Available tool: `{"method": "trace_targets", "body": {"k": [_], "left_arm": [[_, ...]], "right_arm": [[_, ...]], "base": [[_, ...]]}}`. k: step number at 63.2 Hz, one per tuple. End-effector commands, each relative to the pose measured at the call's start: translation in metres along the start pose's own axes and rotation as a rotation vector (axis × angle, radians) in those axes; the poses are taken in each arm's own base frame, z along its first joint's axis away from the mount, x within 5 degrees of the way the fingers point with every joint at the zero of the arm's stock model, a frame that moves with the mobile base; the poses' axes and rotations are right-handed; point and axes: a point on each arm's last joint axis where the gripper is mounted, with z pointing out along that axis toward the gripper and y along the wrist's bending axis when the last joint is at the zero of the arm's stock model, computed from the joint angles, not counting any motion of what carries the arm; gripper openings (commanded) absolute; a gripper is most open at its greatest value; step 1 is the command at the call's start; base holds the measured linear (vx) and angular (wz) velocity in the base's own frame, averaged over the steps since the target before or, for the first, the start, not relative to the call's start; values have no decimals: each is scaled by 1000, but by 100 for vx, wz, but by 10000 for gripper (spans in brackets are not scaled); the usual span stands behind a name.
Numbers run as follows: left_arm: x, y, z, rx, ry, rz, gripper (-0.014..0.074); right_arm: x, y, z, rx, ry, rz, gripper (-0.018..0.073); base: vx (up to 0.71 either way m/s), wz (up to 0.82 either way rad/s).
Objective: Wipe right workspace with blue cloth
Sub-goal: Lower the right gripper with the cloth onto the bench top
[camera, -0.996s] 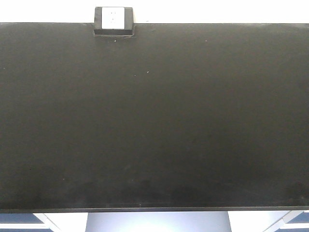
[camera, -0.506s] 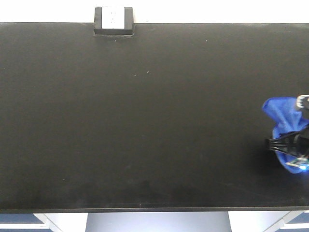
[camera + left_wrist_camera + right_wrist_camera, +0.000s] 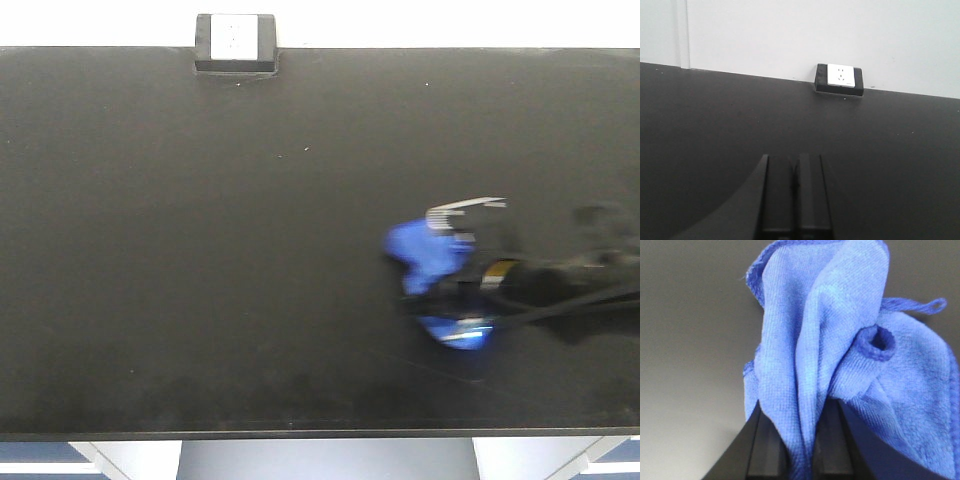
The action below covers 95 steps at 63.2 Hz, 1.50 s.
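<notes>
My right gripper has the blue cloth. It will let go of it on the black countertop (image 3: 560, 276) under its arm, toward the countertop's near side edge.
The blue cloth (image 3: 428, 255) hangs bunched over the right workspace (image 3: 200, 260), a wide black countertop, right of its middle. My right gripper (image 3: 452, 287) reaches in from the right edge and is blurred by motion. In the right wrist view the gripper (image 3: 800, 412) is shut on the blue cloth (image 3: 825, 340), whose folds rise between and in front of the black fingers (image 3: 767, 440). My left gripper (image 3: 792, 159) is shut with nothing in it, hovering above the black countertop (image 3: 900, 150). It does not show in the front view.
A small black box with a white socket face (image 3: 235, 42) sits at the countertop's far edge, left of centre, against a white wall; it also shows as the socket box (image 3: 839, 80) in the left wrist view. The countertop's front edge (image 3: 320, 434) runs along the bottom.
The right arm came in from the right edge holding the blue cloth and has swept left toward the middle of the countertop. One second ago neither was in view.
</notes>
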Motion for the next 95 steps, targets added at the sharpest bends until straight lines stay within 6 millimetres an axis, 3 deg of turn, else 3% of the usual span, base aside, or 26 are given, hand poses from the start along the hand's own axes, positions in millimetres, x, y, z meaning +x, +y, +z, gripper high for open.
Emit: {"method": "trace_targets", "body": {"k": [1,7,14,23,35,45,58,68,95], "left_arm": [[2,0,0,18,-65,-14,-6],[2,0,0,18,-65,-14,-6],[2,0,0,18,-65,-14,-6],[2,0,0,18,-65,-14,-6],[2,0,0,18,-65,-14,-6],[2,0,0,18,-65,-14,-6],[2,0,0,18,-65,-14,-6],[2,0,0,18,-65,-14,-6],[2,0,0,18,-65,-14,-6]], "right_arm": [[-25,33,-5,-81,-118,-44,0],[-27,50,1,-111,-104,-91,0],[-24,41,9,-87,-75,-73,0],[-23,-7,12,21,15,28,0],[-14,-97,1,202,99,229,0],[-4,-134,-11,274,143,342,2],[-10,-136,-25,282,118,239,29],[-17,-134,-38,287,73,221,111],[-30,-126,-73,293,-27,236,580]], "base": [[0,0],[0,0],[0,0],[0,0],[0,0],[0,0],[0,0],[0,0],[0,0]]}}
